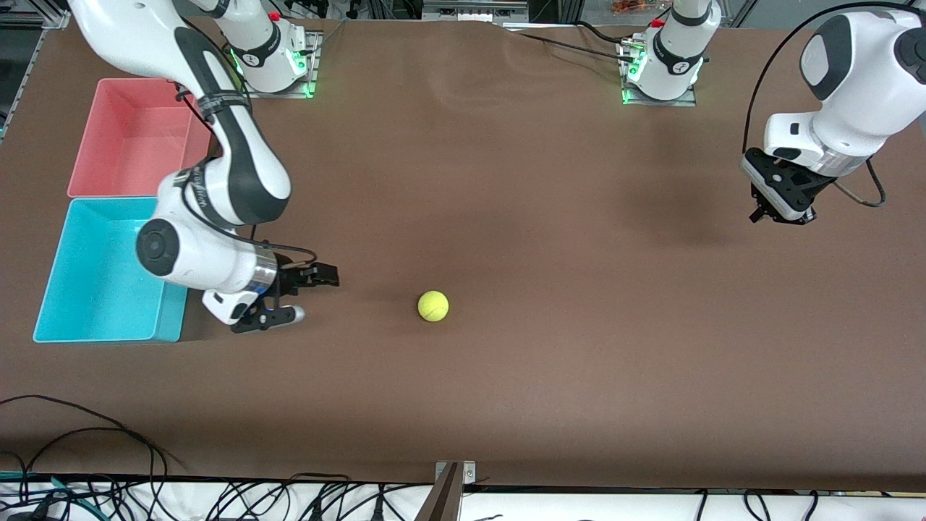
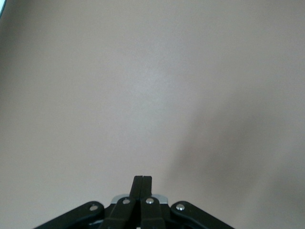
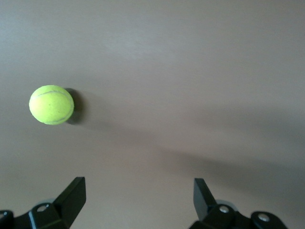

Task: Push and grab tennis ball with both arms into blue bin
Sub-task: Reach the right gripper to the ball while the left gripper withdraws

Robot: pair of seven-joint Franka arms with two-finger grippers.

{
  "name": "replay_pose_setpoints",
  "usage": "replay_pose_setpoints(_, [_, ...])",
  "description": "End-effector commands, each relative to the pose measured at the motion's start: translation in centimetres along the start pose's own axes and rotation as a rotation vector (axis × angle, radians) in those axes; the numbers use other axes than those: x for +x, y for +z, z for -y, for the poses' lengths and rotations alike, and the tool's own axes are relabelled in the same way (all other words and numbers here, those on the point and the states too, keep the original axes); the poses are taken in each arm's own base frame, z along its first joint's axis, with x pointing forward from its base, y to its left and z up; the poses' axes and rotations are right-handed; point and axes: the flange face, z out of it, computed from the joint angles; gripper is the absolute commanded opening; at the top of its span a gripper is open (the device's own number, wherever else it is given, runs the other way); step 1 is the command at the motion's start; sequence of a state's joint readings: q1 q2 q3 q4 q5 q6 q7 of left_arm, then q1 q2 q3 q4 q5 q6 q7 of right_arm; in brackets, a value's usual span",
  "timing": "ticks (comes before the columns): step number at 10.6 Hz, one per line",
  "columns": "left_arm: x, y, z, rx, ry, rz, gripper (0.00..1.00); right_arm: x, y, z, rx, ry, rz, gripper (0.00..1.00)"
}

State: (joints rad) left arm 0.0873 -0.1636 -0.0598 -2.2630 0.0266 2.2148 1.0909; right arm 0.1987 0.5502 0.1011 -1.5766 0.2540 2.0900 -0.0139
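Observation:
Next, my right gripper grabs around the middle of the tennis ball [image 1: 433, 305] [image 3: 51, 105] with its fingers on opposite sides, because the ball fits between them.
The yellow-green tennis ball [image 1: 433, 305] lies alone on the brown table, about mid-way along it. The right wrist view shows the tennis ball [image 3: 51, 105] ahead of the jaws and off to one side. My right gripper [image 1: 312, 295] is low over the table between the blue bin [image 1: 94, 275] and the ball. It points toward the ball, open, with nothing between its fingers [image 3: 74, 191]. The right gripper [image 3: 139, 186] is about three or four ball's widths short of the ball. My left gripper [image 1: 778, 210] hangs shut and empty over the left arm's end of the table. The left gripper [image 2: 142, 179] sees only bare table.
A pink-red bin [image 1: 130, 137] stands against the blue bin, farther from the front camera, at the right arm's end of the table. The right arm's forearm [image 1: 231, 145] crosses over the corners of both bins. Cables [image 1: 87, 441] trail along the table's near edge.

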Motion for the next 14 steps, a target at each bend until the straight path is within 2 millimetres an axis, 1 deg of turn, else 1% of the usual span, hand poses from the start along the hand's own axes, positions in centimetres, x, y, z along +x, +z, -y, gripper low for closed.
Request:
replay_pose_setpoints(1, [-0.5,-4.2,0.3,-0.023,-0.07,0.038,0.0,0.4,3.3,4.8,0.01,0.02,-0.045,1.0])
replay_pose_setpoints(3, [-0.5,-7.0,1.0,-0.044,-0.086,0.051,0.0,0.3,5.8,8.3,0.012,0.038,-0.084,1.0])
replay_pose_setpoints(4, [-0.7,-8.3,1.2,-0.057,-0.098,0.059,0.0,0.3,6.8,9.3,0.014,0.043,-0.101,1.0])
replay_pose_setpoints(5, [-1.0,-9.6,1.4,-0.069,-0.147,0.068,0.0,0.3,8.0,10.2,0.018,0.058,-0.123,1.0])
replay_pose_setpoints(6, [-0.9,-11.3,1.5,-0.082,-0.188,0.079,0.0,0.2,9.2,11.6,0.023,0.068,-0.15,1.0])
replay_pose_setpoints(7, [-0.8,-12.9,1.4,-0.093,-0.236,0.09,0.03,0.2,10.3,12.3,0.026,0.071,-0.173,1.0])
replay_pose_setpoints(8, [-0.8,-14.5,1.3,-0.104,-0.293,0.102,0.1,0.4,11.1,12.2,0.03,0.074,-0.191,1.0])
replay_pose_setpoints(9, [-0.5,-15.8,1.1,-0.113,-0.345,0.115,0.09,0.5,12.0,12.1,0.031,0.084,-0.203,1.0])
replay_pose_setpoints(10, [-0.3,-16.8,0.9,-0.118,-0.393,0.125,0.09,0.2,13.2,13.9,0.038,0.079,-0.214,1.0])
replay_pose_setpoints(11, [-0.1,-17.7,0.6,-0.118,-0.44,0.131,0.09,0.5,13.6,15.4,0.05,0.083,-0.238,1.0])
replay_pose_setpoints(12, [0.2,-18.6,0.4,-0.111,-0.512,0.136,0.09,1.1,13.9,15.7,0.058,0.085,-0.247,1.0])
replay_pose_setpoints(13, [0.7,-19.6,0.2,-0.102,-0.598,0.137,0.1,1.2,14.4,17.1,0.067,0.072,-0.251,1.0])
replay_pose_setpoints(14, [1.0,-19.9,-0.1,-0.106,-0.678,0.142,0.1,1.1,14.6,18.3,0.071,0.057,-0.254,1.0])
